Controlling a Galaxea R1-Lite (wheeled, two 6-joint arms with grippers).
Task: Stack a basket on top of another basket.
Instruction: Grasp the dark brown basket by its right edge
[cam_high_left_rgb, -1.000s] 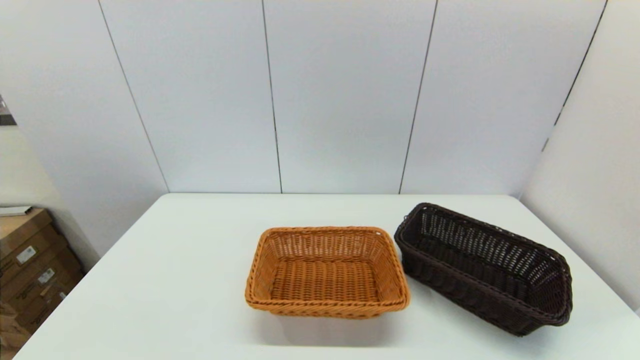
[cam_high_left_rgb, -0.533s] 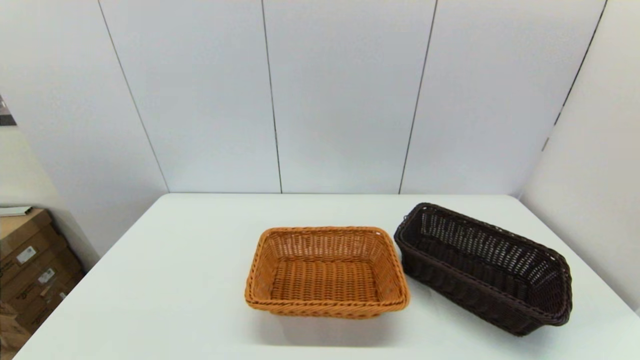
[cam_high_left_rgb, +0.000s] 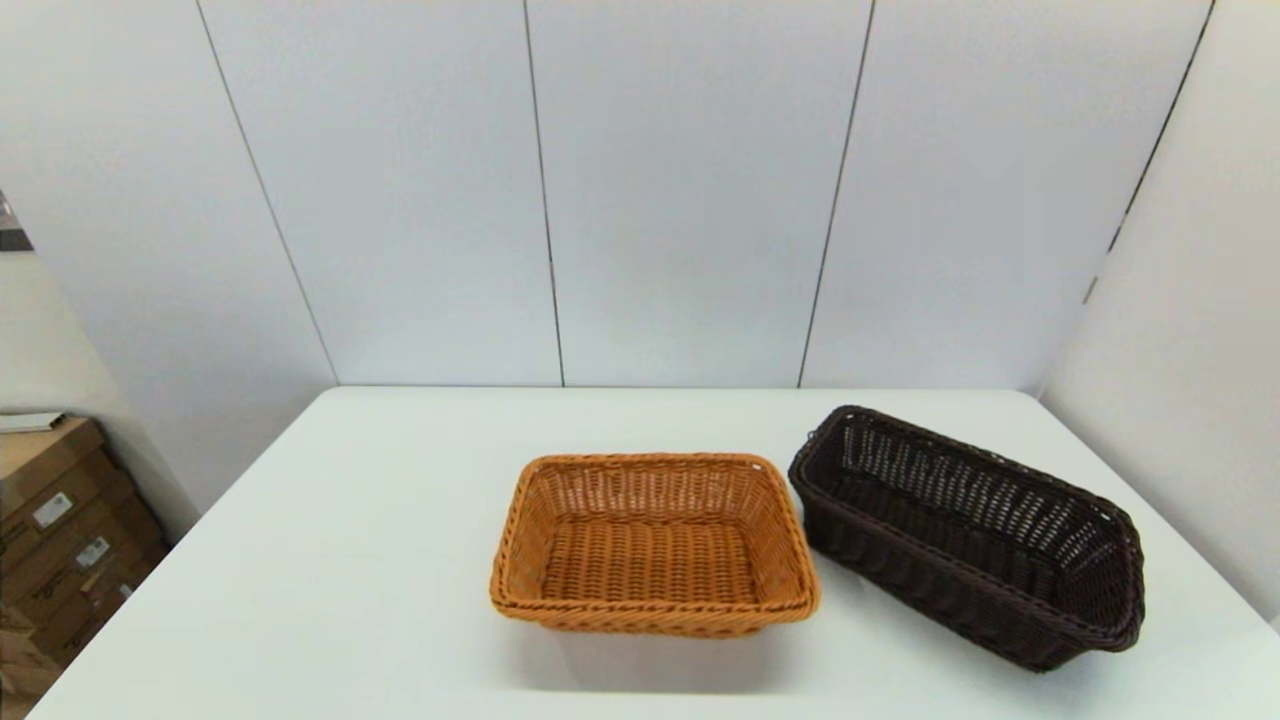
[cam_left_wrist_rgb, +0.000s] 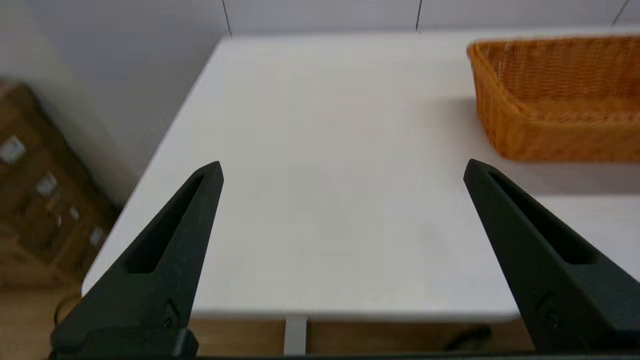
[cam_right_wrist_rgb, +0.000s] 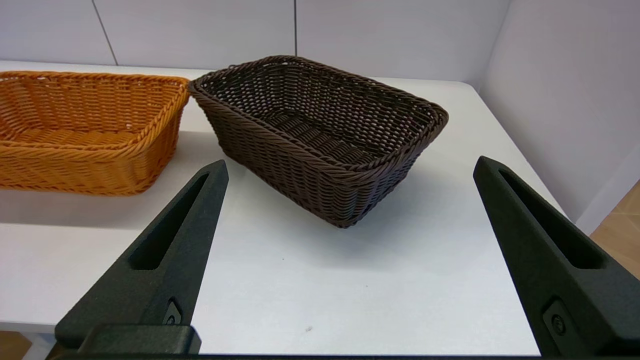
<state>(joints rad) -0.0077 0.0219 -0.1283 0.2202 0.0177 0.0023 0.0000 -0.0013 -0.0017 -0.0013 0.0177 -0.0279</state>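
The robot's right gripper will close on the short-side rim (cam_high_left_rgb: 1134, 574) (cam_right_wrist_rgb: 410, 148) of the dark brown basket, at the end farther away from the orange-tan basket.
The dark brown basket (cam_high_left_rgb: 968, 535) (cam_right_wrist_rgb: 320, 137) sits empty on the right side of the white table (cam_high_left_rgb: 330, 560), turned at an angle. Just to its left stands the orange-tan basket (cam_high_left_rgb: 652, 543) (cam_right_wrist_rgb: 85, 130) (cam_left_wrist_rgb: 555, 95), also empty, near the table's middle. Its back right corner almost touches the dark basket's left end. My right gripper (cam_right_wrist_rgb: 350, 167) is open, held back before the table's front edge, facing the dark basket. My left gripper (cam_left_wrist_rgb: 342, 167) is open too, off the front left of the table, with the orange-tan basket ahead and to its right. Neither arm shows in the head view.
Grey wall panels close off the back and right of the table. Stacked cardboard boxes (cam_high_left_rgb: 60, 530) stand on the floor beyond the table's left edge. Bare tabletop (cam_left_wrist_rgb: 325, 150) stretches left of the orange-tan basket.
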